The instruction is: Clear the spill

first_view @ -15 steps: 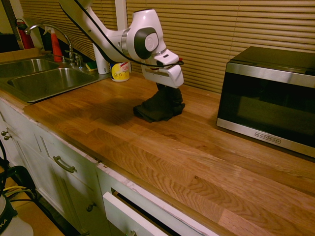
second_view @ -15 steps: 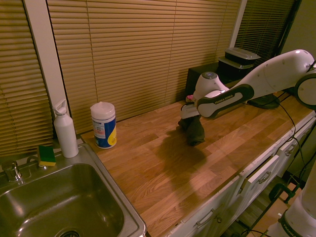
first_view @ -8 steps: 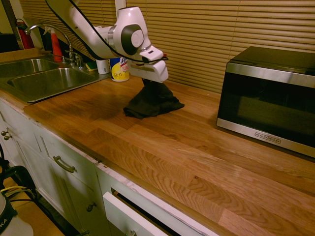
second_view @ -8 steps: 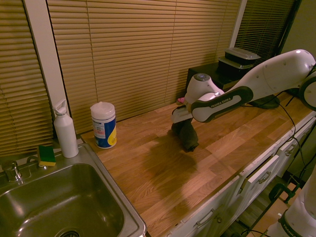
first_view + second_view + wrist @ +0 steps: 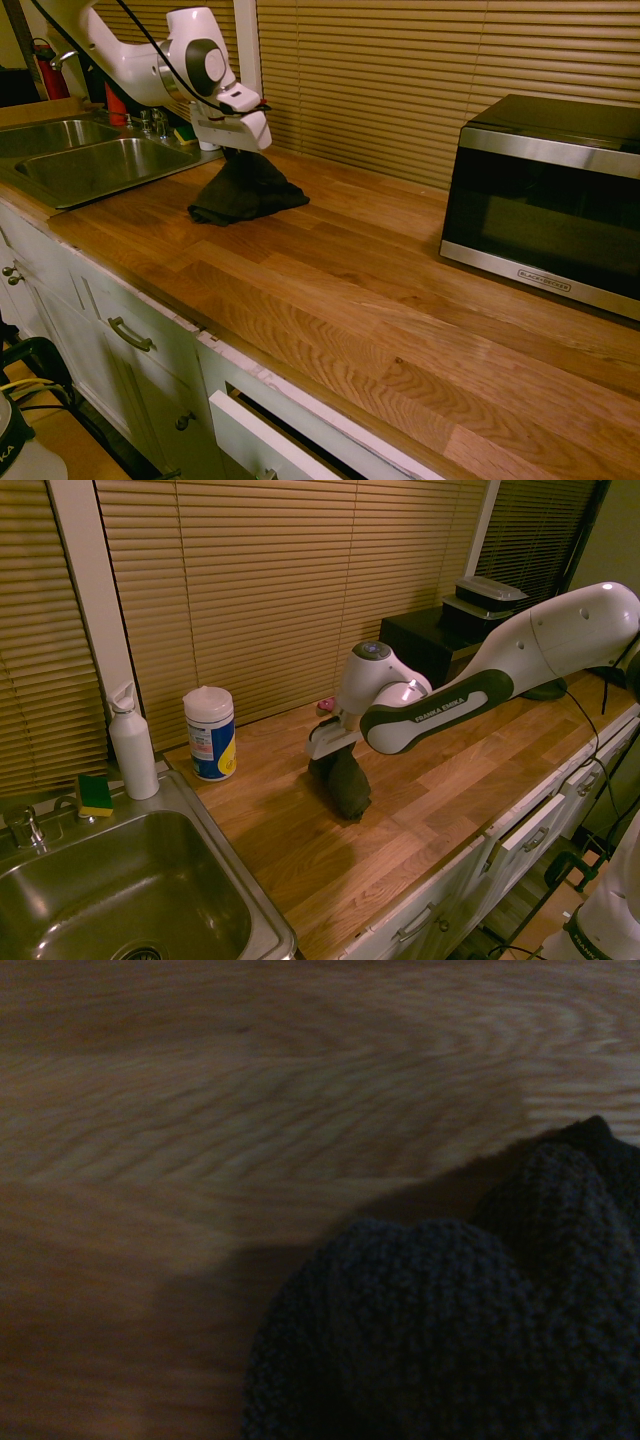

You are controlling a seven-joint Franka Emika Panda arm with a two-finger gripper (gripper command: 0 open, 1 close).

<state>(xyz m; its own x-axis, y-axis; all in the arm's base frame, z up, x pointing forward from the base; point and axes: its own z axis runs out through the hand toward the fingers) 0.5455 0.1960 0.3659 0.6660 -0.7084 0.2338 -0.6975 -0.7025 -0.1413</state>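
I should let the dark cloth go from my gripper on the part of the wooden countertop (image 5: 203, 188) next to the steel sink.
A large dark cloth (image 5: 245, 190) rests bunched on the wooden countertop (image 5: 400, 300), its top gathered up under my gripper (image 5: 238, 150). The gripper is shut on the cloth and presses it against the wood near the sink end of the counter. From the other side the cloth (image 5: 342, 780) hangs below the gripper (image 5: 328, 760), a short way right of the wipes canister. The wrist view shows knitted dark fabric (image 5: 450, 1330) on bare wood grain. I cannot make out the spill's dark specks in any view.
A steel sink (image 5: 90, 165) lies just left of the cloth. By the blinds stand a wipes canister (image 5: 210, 733), a white bottle (image 5: 132, 742) with a loop cap and a sponge (image 5: 95, 794). A microwave (image 5: 545, 200) sits at the counter's far right.
My gripper has dragged the cloth along the countertop, away from the microwave and toward the sink, staying shut on it the whole way.
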